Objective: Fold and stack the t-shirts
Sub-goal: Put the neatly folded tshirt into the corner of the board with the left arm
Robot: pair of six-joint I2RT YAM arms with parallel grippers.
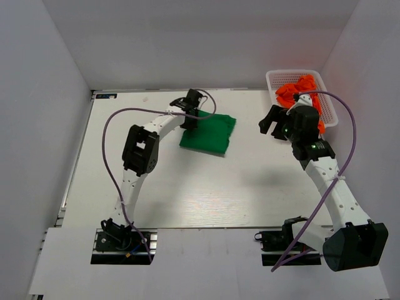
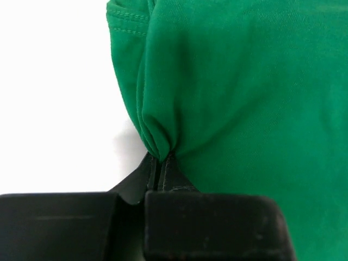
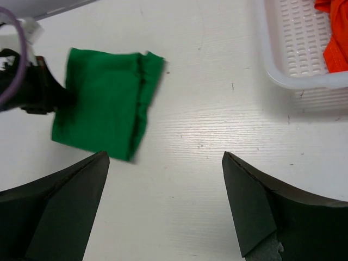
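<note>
The robot's left gripper will release the green t-shirt at the far corner of the table, over the small black strip [image 1: 117, 105].
A folded green t-shirt [image 1: 209, 134] lies at the far middle of the table. It fills the left wrist view [image 2: 244, 81] and shows in the right wrist view [image 3: 103, 103]. My left gripper [image 1: 190, 119] is shut on a pinch of cloth at the shirt's left edge [image 2: 160, 155]. Orange t-shirts [image 1: 299, 94] lie bunched in the white mesh basket [image 1: 328, 103] at the far right; one shows in the right wrist view [image 3: 334, 38]. My right gripper [image 1: 270, 122] is open and empty above bare table [image 3: 166, 157], between the green shirt and the basket.
The white basket's near rim [image 3: 299, 81] is at the upper right of the right wrist view. White walls enclose the table on the left, back and right. A purple cable runs along each arm.
</note>
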